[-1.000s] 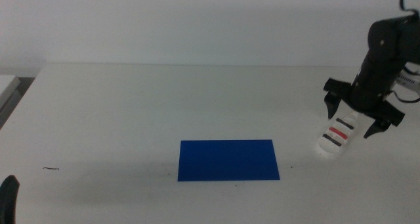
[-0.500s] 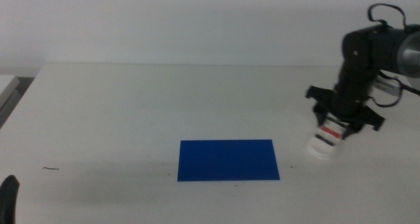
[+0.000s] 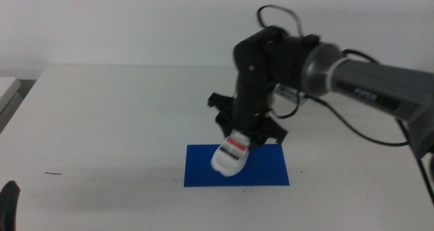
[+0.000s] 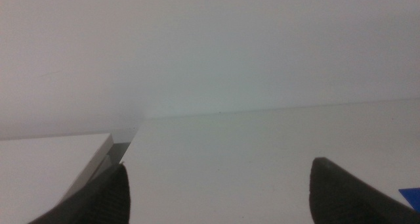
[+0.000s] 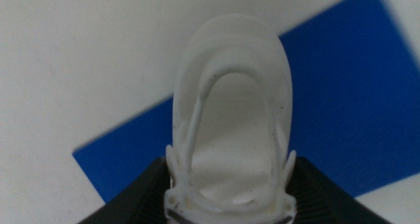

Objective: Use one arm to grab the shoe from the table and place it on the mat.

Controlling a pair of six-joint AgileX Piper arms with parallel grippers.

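Note:
My right gripper is holding the white shoe. It will set the shoe down lengthwise on the middle of the blue mat (image 3: 237, 161) (image 5: 239, 153).
My right gripper (image 3: 247, 133) is shut on the white shoe (image 3: 230, 153) and holds it tilted, toe down, just above the left half of the blue mat (image 3: 271, 171). In the right wrist view the shoe (image 5: 230, 145) sits between my two dark jaws with the mat (image 5: 341, 106) under it. The right arm (image 3: 319, 65) reaches in from the right. My left gripper (image 4: 216, 191) is open and empty at the table's front left, showing only as a dark tip in the middle view (image 3: 8, 204).
The white table (image 3: 122, 116) spreads wide around the mat. A small dark speck (image 3: 52, 173) lies at the front left. A second white surface (image 4: 46, 158) lies beyond the table's left edge.
The right arm has carried the shoe from the table's right side leftward to above the mat. The left gripper has not moved.

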